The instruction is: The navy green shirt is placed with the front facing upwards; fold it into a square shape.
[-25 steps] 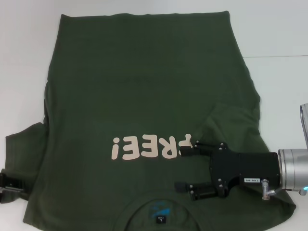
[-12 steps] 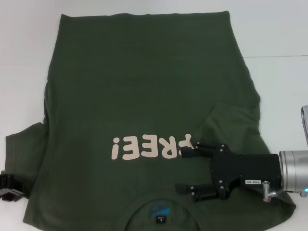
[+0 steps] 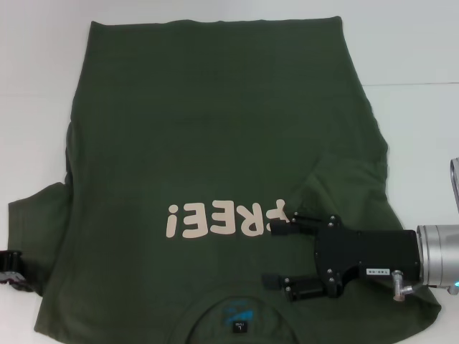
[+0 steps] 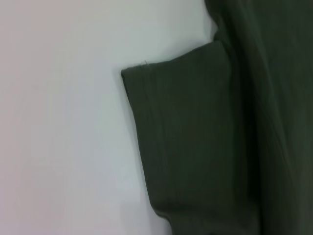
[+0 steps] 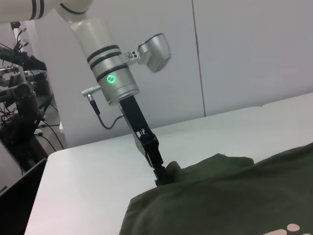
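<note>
The left gripper pinches only the near corner of the tucked-in sleeve, so it should open, grip nearer the sleeve's middle [image 3: 33,249] and pull the sleeve out.
The navy green shirt [image 3: 215,129] lies flat on the white table [image 3: 416,57], its cream "FREE!" lettering [image 3: 222,218] facing up and its collar tag [image 3: 239,326] nearest me. One sleeve is folded inward over the chest at the right. My right gripper [image 3: 274,253] hovers open over that fold, beside the lettering, with nothing between its fingers. My left gripper [image 3: 8,264] sits at the far left edge by the other sleeve [image 4: 186,137]. In the right wrist view the left gripper [image 5: 159,178] looks shut on a bunched edge of that sleeve.
White table surface surrounds the shirt on the left, right and far sides. A white wall [image 5: 244,54] stands behind the table, and dark equipment [image 5: 19,98] sits beyond the table's far corner in the right wrist view.
The left sleeve has stayed in place, its outer edge bunched at my left gripper, which now shows only at the picture's edge. My right gripper has drifted slightly nearer me, still open.
</note>
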Available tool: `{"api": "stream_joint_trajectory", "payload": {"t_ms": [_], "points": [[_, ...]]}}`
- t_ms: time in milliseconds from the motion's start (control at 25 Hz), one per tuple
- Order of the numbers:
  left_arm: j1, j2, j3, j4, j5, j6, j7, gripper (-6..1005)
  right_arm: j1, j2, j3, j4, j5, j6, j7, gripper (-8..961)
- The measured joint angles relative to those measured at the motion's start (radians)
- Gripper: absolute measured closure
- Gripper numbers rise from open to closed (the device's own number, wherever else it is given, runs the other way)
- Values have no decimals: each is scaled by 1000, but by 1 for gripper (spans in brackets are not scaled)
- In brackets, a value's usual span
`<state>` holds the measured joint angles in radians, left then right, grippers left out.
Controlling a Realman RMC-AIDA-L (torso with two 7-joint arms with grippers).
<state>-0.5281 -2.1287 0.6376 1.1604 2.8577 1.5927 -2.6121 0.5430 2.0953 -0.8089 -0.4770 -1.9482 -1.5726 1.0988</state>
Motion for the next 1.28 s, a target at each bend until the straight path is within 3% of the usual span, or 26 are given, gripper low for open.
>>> {"api": "stream_joint_trajectory", "payload": {"t_ms": [120,320,760,1000,1280], "points": [[2,-2,13,3,0,-8,0,839,0,0,-1,0,0,0,2,8],[4,-4,19,4,0,-19,1,921,3,0,-2,0,0,0,11,7],[7,-1,15,35,-2,-22,7,937,10,0,-2,0,0,3,13,8],[7,9,-49,63,-7,-12,8,847,13,-1,-2,-1,0,6,15,7],[-1,16,-57,29,-4,-20,20,696,18,-2,-3,0,0,8,15,7]]}}
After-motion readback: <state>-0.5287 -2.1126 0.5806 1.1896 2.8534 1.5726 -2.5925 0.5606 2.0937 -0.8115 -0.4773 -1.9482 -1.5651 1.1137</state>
